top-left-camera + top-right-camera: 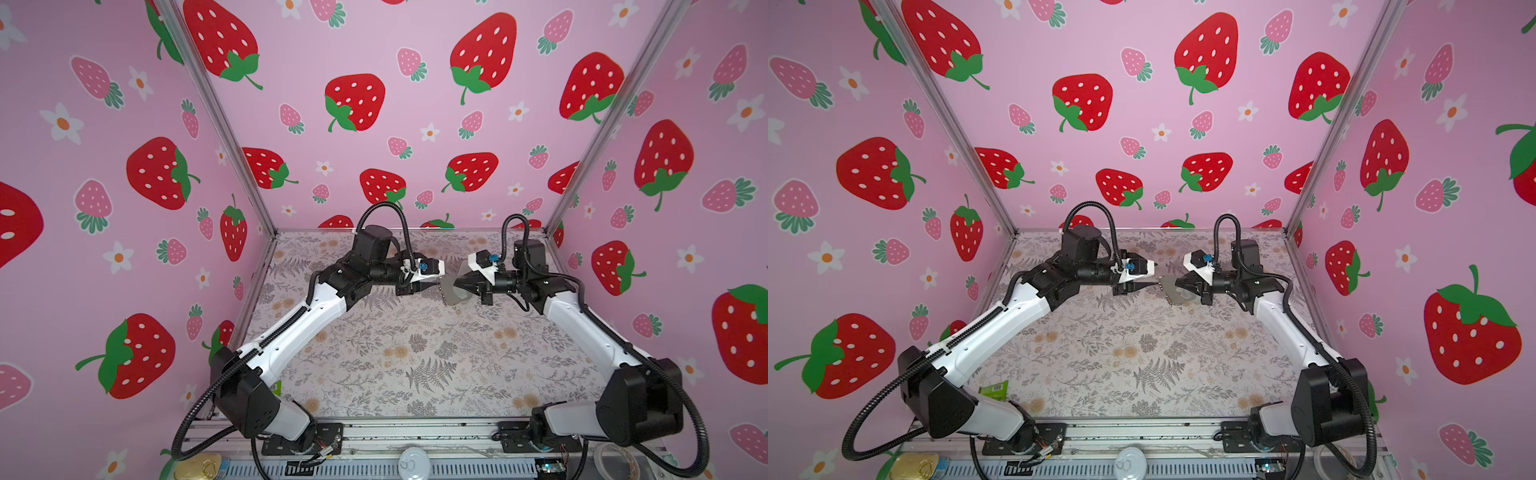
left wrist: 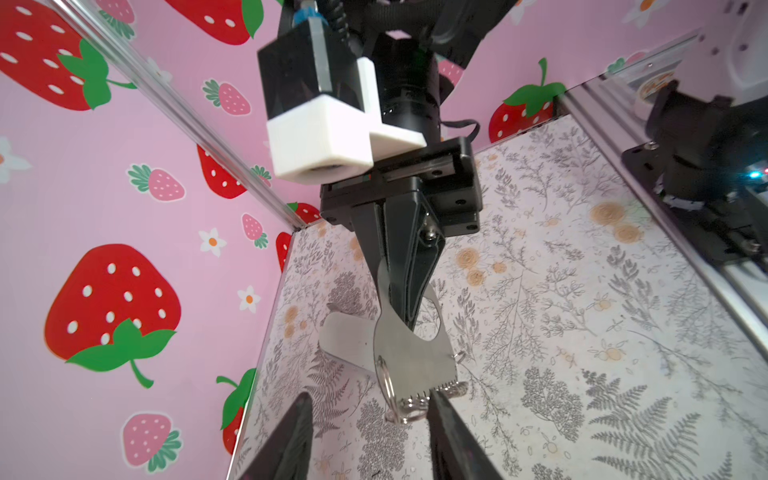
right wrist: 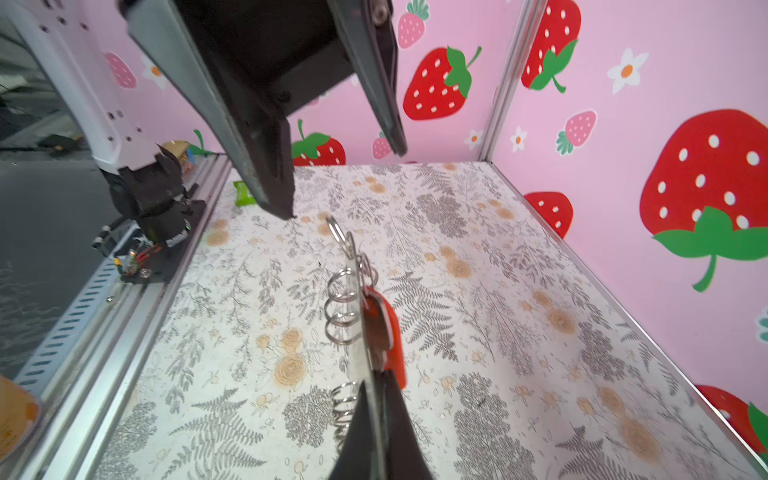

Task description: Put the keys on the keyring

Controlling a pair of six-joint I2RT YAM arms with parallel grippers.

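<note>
My right gripper should release the keyring on the floral table (image 1: 434, 304) next to the pale oblong thing. The keyring is still held above the table.
My right gripper (image 3: 374, 384) is shut on the keyring (image 2: 409, 357), a flat grey strap held on edge above the table, seen in both top views (image 1: 453, 291) (image 1: 1173, 293). Silver rings (image 3: 341, 301) run along its lower edge. The keys show in the right wrist view only as a red tag (image 3: 390, 332) with a dark key, lying against the strap's side beside the rings. I cannot tell whether it hangs from a ring. My left gripper (image 2: 370, 399) is open in front of the strap, one fingertip (image 2: 438, 401) close against the ring chain. Nothing sits between its fingers.
A green packet (image 1: 994, 390) lies at the table's front left corner by the left arm's base. A pale oblong thing (image 2: 345, 343) lies on the floral table beyond the keyring. Pink strawberry walls and metal frame rails (image 1: 374, 432) close in the table.
</note>
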